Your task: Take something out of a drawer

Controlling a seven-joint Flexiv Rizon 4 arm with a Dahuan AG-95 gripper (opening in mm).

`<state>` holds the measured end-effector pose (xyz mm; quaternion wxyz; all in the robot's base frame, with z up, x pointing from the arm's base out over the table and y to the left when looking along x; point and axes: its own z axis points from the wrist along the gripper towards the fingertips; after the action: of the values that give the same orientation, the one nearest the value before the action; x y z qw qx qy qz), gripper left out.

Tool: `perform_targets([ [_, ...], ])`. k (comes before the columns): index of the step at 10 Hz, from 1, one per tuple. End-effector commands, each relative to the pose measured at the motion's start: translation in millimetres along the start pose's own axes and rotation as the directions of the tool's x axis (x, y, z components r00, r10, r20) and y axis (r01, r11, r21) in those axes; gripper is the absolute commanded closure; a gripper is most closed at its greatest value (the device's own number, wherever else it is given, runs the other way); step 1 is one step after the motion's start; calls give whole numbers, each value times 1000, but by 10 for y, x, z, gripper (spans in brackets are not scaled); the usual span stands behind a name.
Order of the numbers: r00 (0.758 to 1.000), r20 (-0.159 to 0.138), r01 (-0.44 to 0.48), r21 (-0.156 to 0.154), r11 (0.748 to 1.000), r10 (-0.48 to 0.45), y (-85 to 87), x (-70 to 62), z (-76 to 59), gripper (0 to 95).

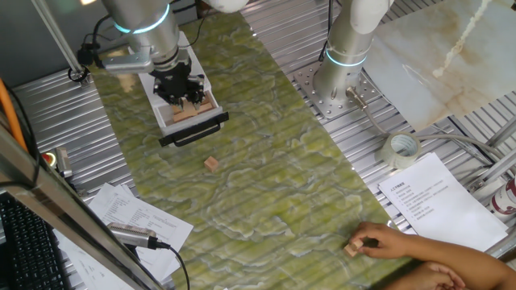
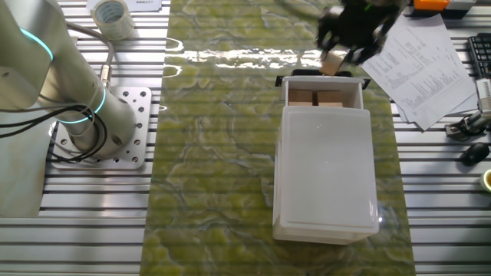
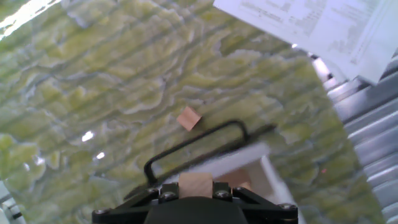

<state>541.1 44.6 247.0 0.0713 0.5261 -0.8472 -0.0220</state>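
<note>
I need to put the small wooden block down on the green mat [image 1: 163,188] [image 3: 258,76] between the loose block and the printed papers.
The white box [image 2: 326,169] lies on the green mat with its drawer [image 2: 285,90] pulled out and the black bar handle [image 3: 193,144] in front. Tan wooden blocks [image 2: 316,98] lie in the drawer. My gripper [image 3: 196,185] hangs just above the drawer, shut on one small wooden block [image 3: 196,182] that sits between the fingers. In the other fixed view that block [image 2: 331,65] shows under the gripper [image 2: 334,61], above the handle. In one fixed view the gripper [image 1: 187,101] covers only the back part of the drawer [image 1: 211,118].
One loose block [image 1: 211,163] lies on the mat in front of the handle. A person's hand [image 1: 387,242] at the near right edge touches another block [image 1: 351,249]. Papers [image 1: 439,197], a tape roll [image 1: 401,149] and the arm's base [image 1: 339,76] stand to the right.
</note>
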Motion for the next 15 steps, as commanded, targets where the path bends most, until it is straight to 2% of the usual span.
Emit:
perform_targets([
  [1,1000,7,-20,4,1000,20,-52,-278,-27,950],
  [2,1000,13,-23,3,1000,23,-58,-422,12,950],
  [4,998,45,-39,-2,999,39,-60,-589,117,950],
  [6,998,51,-46,10,999,46,-61,-685,102,950],
  [9,995,75,-62,39,997,59,-57,-881,121,950],
  [11,993,96,-80,84,993,72,-64,-934,172,950],
  [12,992,98,-93,87,992,84,-67,-952,195,950],
  [15,991,116,-77,121,990,63,-68,-977,202,950],
])
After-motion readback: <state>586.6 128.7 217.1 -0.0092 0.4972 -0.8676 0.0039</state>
